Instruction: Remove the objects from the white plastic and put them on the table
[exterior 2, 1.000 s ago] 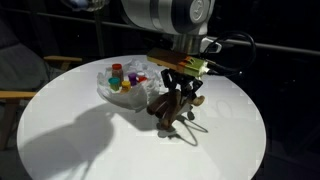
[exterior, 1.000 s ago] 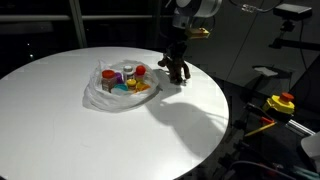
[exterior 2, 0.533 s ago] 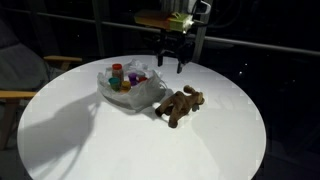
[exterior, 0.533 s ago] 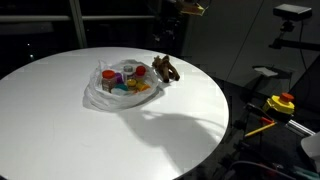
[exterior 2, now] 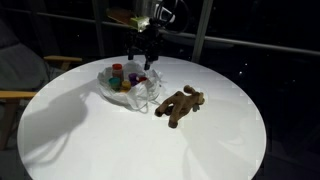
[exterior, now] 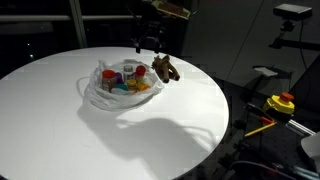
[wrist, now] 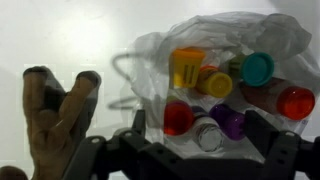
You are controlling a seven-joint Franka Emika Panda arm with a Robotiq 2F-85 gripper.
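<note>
The robot's gripper will close on the red cap of the bottle [exterior: 141, 70] [wrist: 178, 118] that is nearest the brown plush animal, inside the white plastic.
The white plastic [exterior: 100, 95] [exterior 2: 140, 97] [wrist: 150, 50] lies wrinkled on the round white table [exterior: 60, 130] [exterior 2: 100, 140]. Inside it are small toys: a yellow piece [wrist: 186, 66], a teal cap [wrist: 257, 68], a red-capped bottle [wrist: 296, 102], an orange-red cap [wrist: 178, 117], a purple bit [wrist: 229, 120]. A brown plush animal [exterior: 165, 69] [exterior 2: 180, 105] [wrist: 55, 115] lies on the table beside the plastic, outside it. My gripper [exterior: 148, 42] [exterior 2: 142, 58] [wrist: 197, 120] hovers over the plastic, open, with nothing held between its fingers.
The table's rim [exterior: 225, 110] drops off close behind the plush. A yellow and red object [exterior: 281, 103] sits off the table among dark equipment. A wooden chair arm [exterior 2: 18, 96] stands by the table's side.
The gripper opened and let go of the plush, which now lies on the table. The arm rose and moved across to above the plastic.
</note>
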